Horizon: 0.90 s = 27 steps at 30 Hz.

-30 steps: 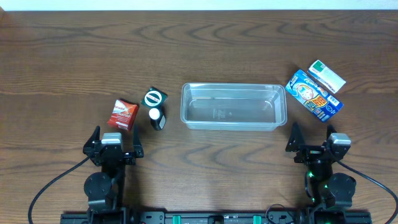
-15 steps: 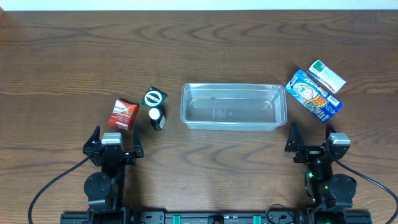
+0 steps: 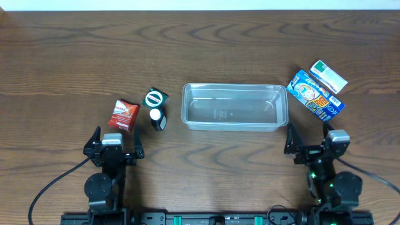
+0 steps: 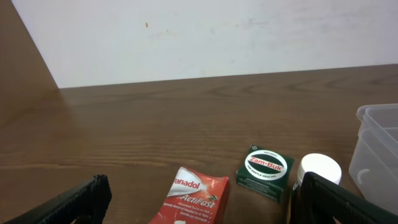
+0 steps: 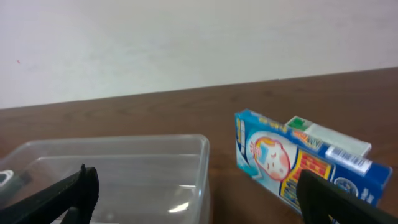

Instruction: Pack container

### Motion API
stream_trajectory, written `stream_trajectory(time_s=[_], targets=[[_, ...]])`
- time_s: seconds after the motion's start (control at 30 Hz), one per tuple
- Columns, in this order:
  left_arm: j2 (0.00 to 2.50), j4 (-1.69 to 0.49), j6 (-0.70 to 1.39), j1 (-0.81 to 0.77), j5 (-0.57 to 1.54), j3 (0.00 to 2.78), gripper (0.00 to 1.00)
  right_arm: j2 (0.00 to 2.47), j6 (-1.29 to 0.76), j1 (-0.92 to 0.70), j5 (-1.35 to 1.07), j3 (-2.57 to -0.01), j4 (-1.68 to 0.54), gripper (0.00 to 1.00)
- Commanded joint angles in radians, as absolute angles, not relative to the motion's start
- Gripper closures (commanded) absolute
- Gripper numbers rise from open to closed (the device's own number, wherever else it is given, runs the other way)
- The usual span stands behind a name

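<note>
The blue box is next for my right gripper, which should go there and close on its long edge (image 3: 319, 85) (image 5: 298, 135) beside the green-and-white box.
The clear plastic container (image 3: 234, 107) stands empty at the table's middle; it also shows in the right wrist view (image 5: 118, 168) and at the left wrist view's right edge (image 4: 379, 149). Left of it lie a red Panadol packet (image 3: 124, 114) (image 4: 196, 196), a green Zam-Buk box (image 3: 155, 98) (image 4: 266, 171) and a small white-capped bottle (image 3: 157, 118) (image 4: 320, 169). Right of it lie a blue box (image 3: 315, 95) (image 5: 298, 165) and a green-and-white box (image 3: 329, 76) (image 5: 326, 135). My left gripper (image 3: 114, 150) (image 4: 199, 214) is open near the front edge, in front of the red packet. My right gripper (image 3: 310, 150) (image 5: 199, 211) is open and empty, at the container's right corner.
The brown wooden table (image 3: 206, 50) stretches to a white wall (image 4: 205, 37) at the back. Black cables (image 3: 47, 190) run from the arm bases at the front edge.
My right gripper has shifted slightly to the left and turned a little. The left arm and all the objects have not moved.
</note>
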State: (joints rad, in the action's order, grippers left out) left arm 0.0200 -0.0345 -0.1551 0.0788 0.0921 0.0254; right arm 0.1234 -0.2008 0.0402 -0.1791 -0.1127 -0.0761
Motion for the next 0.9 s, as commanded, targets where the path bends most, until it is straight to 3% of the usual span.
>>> stream_trajectory(time_s=[0.0, 0.23, 0.53, 0.87], targets=[[0.023, -0.059, -0.164, 0.084, 0.117, 0.004, 0.02, 0.253, -0.148, 0.033, -0.174, -0.278, -0.122, 0.01], [0.023, -0.059, -0.164, 0.084, 0.117, 0.004, 0.02, 0.712, -0.062, 0.051, -0.161, -0.756, -0.393, 0.01], [0.023, -0.059, -0.164, 0.084, 0.116, 0.004, 0.02, 1.210, 0.077, 0.196, -0.246, -1.381, -0.829, 0.01], [0.023, -0.059, -0.164, 0.084, 0.117, 0.004, 0.02, 1.417, 0.133, 0.271, -0.241, -1.483, -0.871, 0.01]])
